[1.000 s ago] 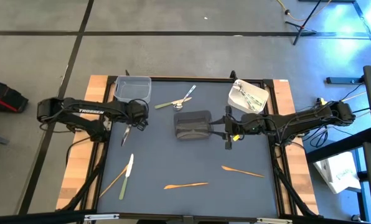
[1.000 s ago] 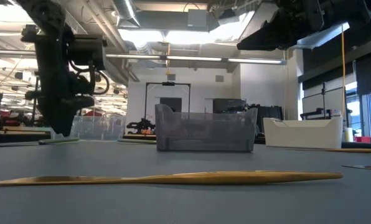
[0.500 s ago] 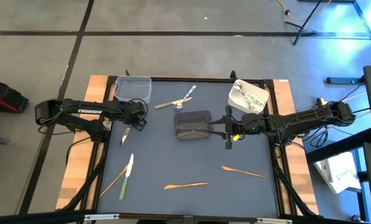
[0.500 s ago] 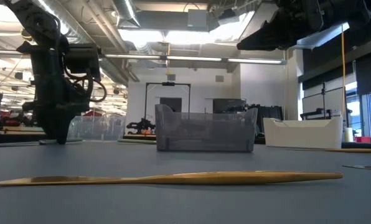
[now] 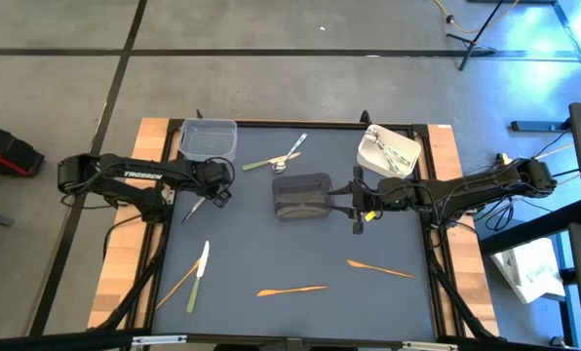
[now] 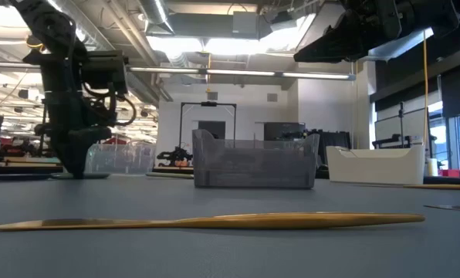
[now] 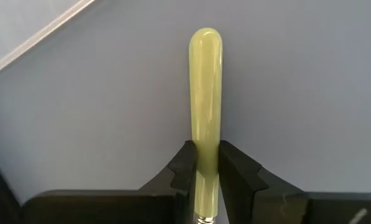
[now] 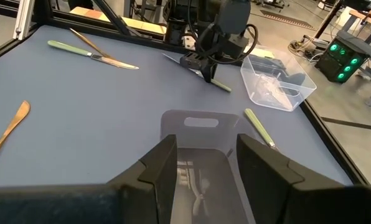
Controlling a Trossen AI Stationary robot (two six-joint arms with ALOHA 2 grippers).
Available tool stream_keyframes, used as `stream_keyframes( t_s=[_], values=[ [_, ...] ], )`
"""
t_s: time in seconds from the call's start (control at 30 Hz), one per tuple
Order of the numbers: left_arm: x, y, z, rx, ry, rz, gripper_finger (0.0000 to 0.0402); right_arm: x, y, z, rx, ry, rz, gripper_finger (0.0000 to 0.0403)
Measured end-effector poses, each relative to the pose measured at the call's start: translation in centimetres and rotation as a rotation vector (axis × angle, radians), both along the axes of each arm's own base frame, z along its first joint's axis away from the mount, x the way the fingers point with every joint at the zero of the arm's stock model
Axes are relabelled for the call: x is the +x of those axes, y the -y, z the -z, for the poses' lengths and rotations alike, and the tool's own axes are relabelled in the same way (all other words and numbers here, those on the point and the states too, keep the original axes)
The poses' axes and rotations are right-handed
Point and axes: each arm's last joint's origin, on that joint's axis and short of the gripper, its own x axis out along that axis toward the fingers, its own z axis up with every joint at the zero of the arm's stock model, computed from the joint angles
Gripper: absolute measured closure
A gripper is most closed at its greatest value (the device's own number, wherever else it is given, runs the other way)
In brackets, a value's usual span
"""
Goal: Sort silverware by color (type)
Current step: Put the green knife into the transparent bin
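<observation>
The knife with the olive-green handle lies far from my right gripper, so my left gripper needs to move it toward the dark grey container and take its handle closer to the blade (image 7: 206,204).
An olive-green-handled knife (image 5: 194,208) lies on the blue-grey mat at the far left, its silver blade (image 8: 173,60) pointing toward the near edge. My left gripper (image 5: 211,196) points down at it and is shut on its handle. My right gripper (image 8: 204,163) hangs open above the dark grey container (image 5: 300,195) at mid-table and touches nothing. Other silverware lies flat on the mat: a silver spoon (image 5: 292,151) and a green piece (image 5: 261,163) at the far side, a green knife (image 5: 198,278) beside an orange piece (image 5: 178,286) near left, and two orange pieces (image 5: 290,291) (image 5: 380,268) near the front. My left gripper pinches the knife's olive-green handle (image 7: 205,152) between its two fingers (image 7: 184,169), some way back from the handle's rounded free end (image 7: 205,37). The fingers come from above, steeply slanted, and lie across the handle. The knife appears to rest on the mat.
A clear container (image 5: 209,139) stands at the far left corner, close behind my left gripper. A white container (image 5: 388,149) with silver pieces stands at the far right. A long orange piece (image 6: 214,222) lies near the front edge.
My left gripper has tipped and come down onto the mat at the knife's handle. The knife has swung a little on the mat, lying more slanted than before. My right arm has kept still.
</observation>
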Motion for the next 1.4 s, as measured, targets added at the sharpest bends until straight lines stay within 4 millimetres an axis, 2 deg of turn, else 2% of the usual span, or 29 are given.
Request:
stream_keyframes(
  t_s=[0.33,0.7,0.83,0.93,1.13,1.4],
  values=[
    [2.3,1.1,-2.5,0.017,0.059,0.131,0.0373,0.0,0.0,0.0,0.0,-0.002,0.0,0.0249],
    [4.7,2.3,-5.9,0.111,0.119,0.327,0.0378,0.0,0.0,0.1,0.004,-0.012,0.001,0.0249],
    [5.1,2.5,-6.4,0.138,0.127,0.394,0.0378,0.0,0.0,0.1,0.005,-0.013,0.002,0.0249],
    [5.3,2.6,-6.2,0.125,0.159,0.428,0.0378,0.0,0.0,0.1,0.005,-0.013,0.002,0.0249],
    [4.6,3.0,-3.7,0.042,0.188,0.472,0.0378,0.0,0.0,0.1,0.005,-0.013,0.002,0.0249],
    [3.5,3.1,-0.9,0.028,0.228,0.381,0.0373,0.0,0.0,-0.1,0.008,0.007,0.001,0.0249]
  ],
)
